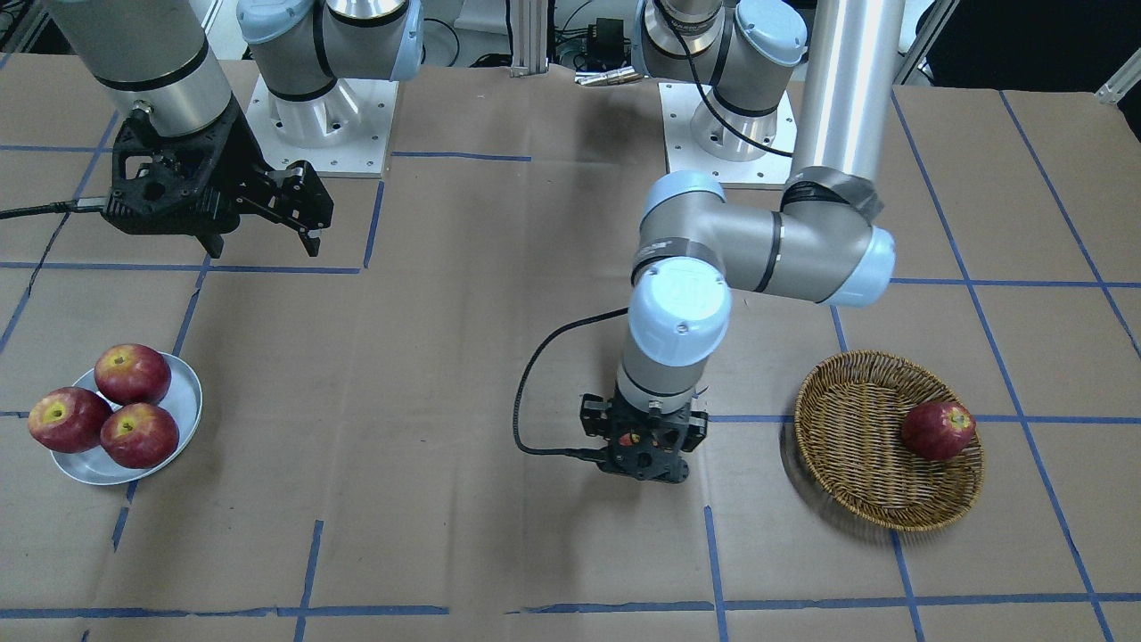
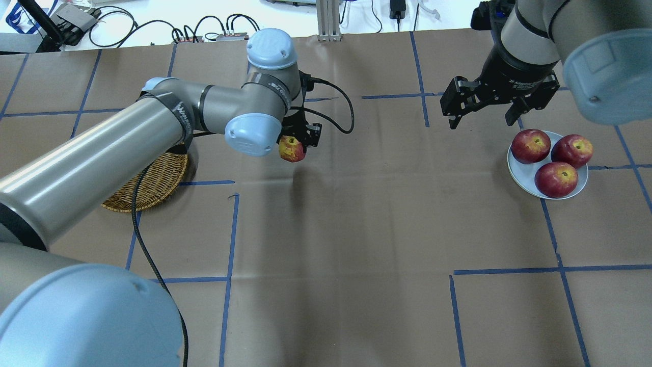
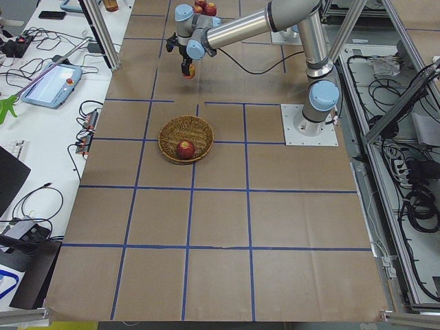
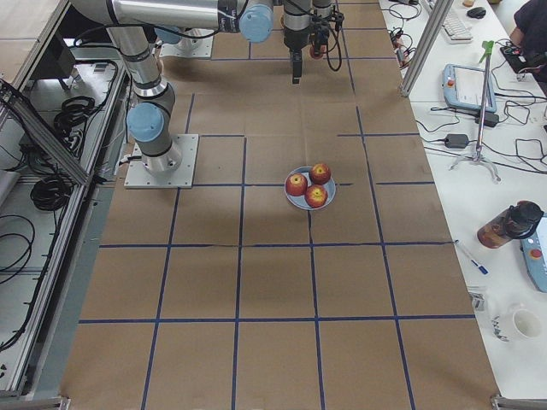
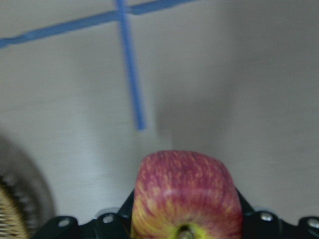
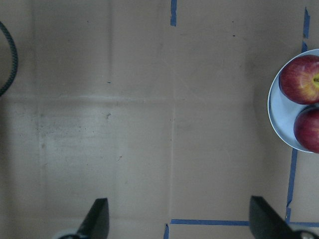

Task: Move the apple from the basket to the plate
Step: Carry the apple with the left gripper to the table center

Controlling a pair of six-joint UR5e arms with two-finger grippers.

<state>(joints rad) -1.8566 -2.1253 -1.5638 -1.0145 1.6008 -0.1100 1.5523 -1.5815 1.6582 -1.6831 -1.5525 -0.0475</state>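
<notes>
My left gripper should put down and let go of the streaky apple on the bare table about halfway (image 1: 521, 430) between the basket and the plate.
My left gripper (image 2: 299, 138) is shut on the streaky red and yellow apple (image 2: 292, 149) and holds it above the bare table, to the right of the wicker basket (image 2: 153, 186). The left wrist view shows the apple (image 5: 184, 191) filling the space between the jaws. The basket (image 1: 869, 464) holds one darker red apple (image 1: 938, 429). The grey-white plate (image 2: 523, 176) at the far right carries three deep red apples (image 2: 555, 179). My right gripper (image 2: 480, 122) is open and empty, hovering just left of and behind the plate.
The table is covered in brown paper with a grid of blue tape (image 1: 713, 553). The left arm's black cable (image 1: 526, 392) loops beside the wrist. The plate's edge (image 6: 277, 107) shows at the right of the right wrist view.
</notes>
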